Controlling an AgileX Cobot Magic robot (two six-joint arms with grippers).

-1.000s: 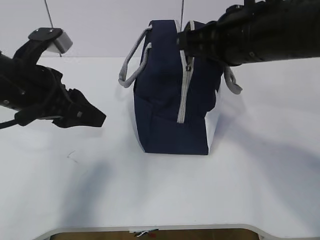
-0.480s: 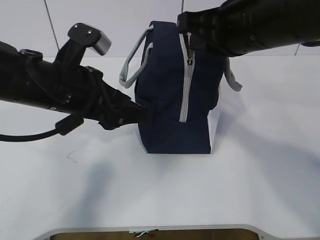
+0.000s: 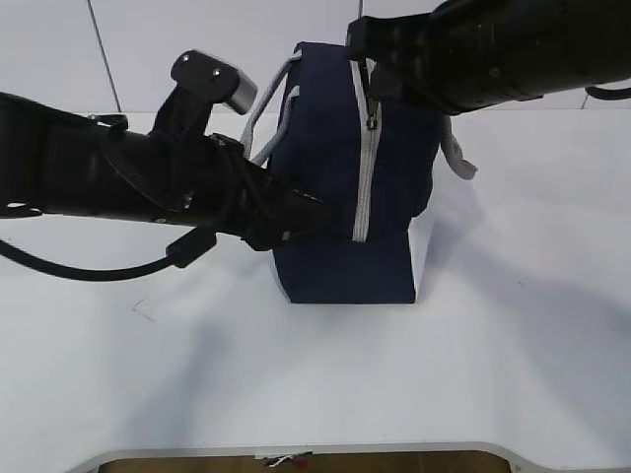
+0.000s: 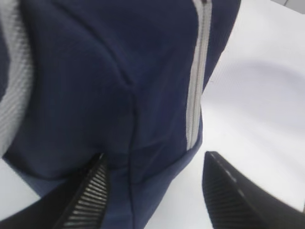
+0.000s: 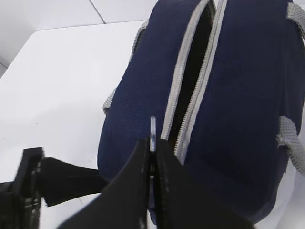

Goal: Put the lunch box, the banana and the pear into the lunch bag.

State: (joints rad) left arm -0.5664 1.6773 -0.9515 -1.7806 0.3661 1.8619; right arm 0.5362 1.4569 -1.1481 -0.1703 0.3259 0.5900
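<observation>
My left gripper is open at the lunch bag's lower corner, so it should pinch the fabric higher (image 3: 288, 163) below the strap before my right gripper pulls the ring.
The navy lunch bag (image 3: 325, 128) stands upright on the white table, its grey zipper (image 3: 365, 177) running down the near end. From above, the zipper gapes open along the bag's top (image 5: 193, 57). My right gripper (image 3: 367, 77) (image 5: 153, 140) is shut on the metal ring pull (image 5: 153, 128) at the bag's top. My left gripper (image 3: 314, 215) (image 4: 155, 160) is open at the bag's lower left corner (image 4: 95, 71): one finger lies against the fabric, the other hangs over the table. The lunch box, banana and pear are out of view.
Grey strap handles (image 3: 261, 128) hang off both sides of the bag. The white table (image 3: 493, 325) stretches out to its front edge (image 3: 296, 448). A pale wall (image 3: 148, 49) rises behind the table.
My left arm has swung right from the table's left side up to the bag's lower corner, with its jaws spreading wider. The right gripper has stayed shut on the ring pull.
</observation>
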